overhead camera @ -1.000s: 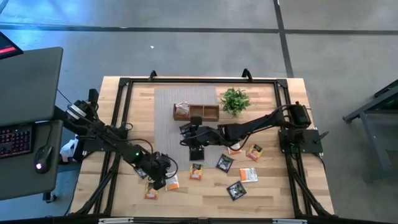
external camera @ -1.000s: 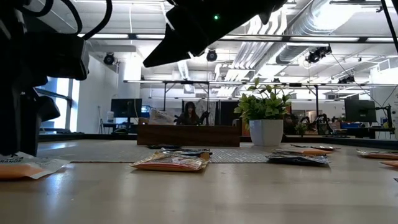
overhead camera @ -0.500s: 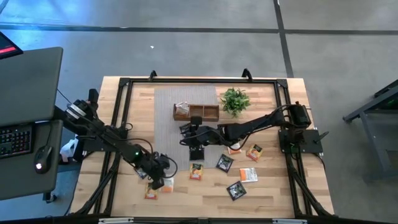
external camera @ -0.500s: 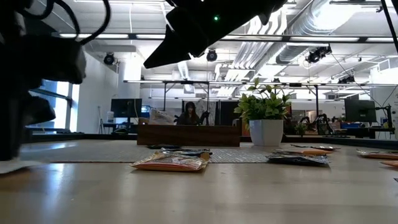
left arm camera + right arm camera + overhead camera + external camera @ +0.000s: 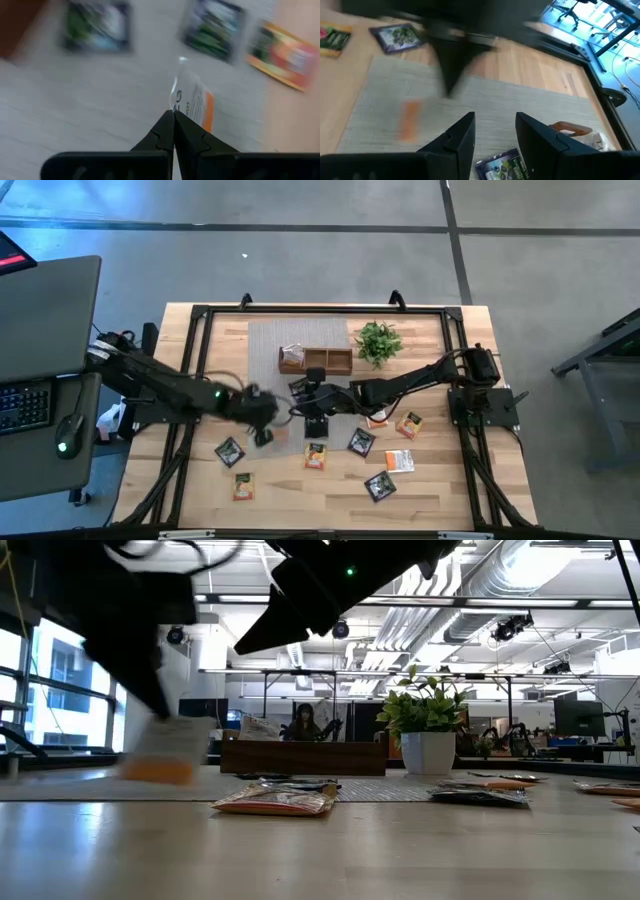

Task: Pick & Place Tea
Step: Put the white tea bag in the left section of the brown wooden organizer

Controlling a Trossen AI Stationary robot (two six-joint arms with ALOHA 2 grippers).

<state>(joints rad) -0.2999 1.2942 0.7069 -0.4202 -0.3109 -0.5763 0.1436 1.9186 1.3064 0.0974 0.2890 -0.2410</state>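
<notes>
Next, my left gripper lets go of the tea sachet in the wooden tray's end compartment [image 5: 293, 357] farthest from the potted plant.
My left gripper [image 5: 263, 434] [image 5: 173, 116] is over the near left part of the grey mat [image 5: 265, 345], shut on a white tea sachet with orange print [image 5: 192, 100] [image 5: 163, 750]. My right gripper [image 5: 298, 398] [image 5: 493, 131] hovers open over the mat's middle, just in front of the wooden tray [image 5: 316, 361], with nothing between its fingers. More tea sachets lie flat on the table: a black one [image 5: 229, 451], orange ones [image 5: 243, 486] [image 5: 316, 455] and several to the right [image 5: 380, 486]. My left gripper pinches the sachet's near edge [image 5: 177, 107] between its two fingertips. The fingers slant down from the table's left side. The sachet sticks out past the fingertips, tilted, and the low view shows it lifted clear of the table.
A small potted plant [image 5: 378, 340] stands at the far right of the mat. The tray holds a white sachet [image 5: 292, 355]. A black sachet [image 5: 502, 167] lies on the mat under my right gripper. A black frame [image 5: 320, 309] rims the table.
My left gripper has risen from the table's near left and swung toward the far edge and the mat. It has taken the white-and-orange sachet with it. The sachet lay flat on the wood and now hangs clear of it.
</notes>
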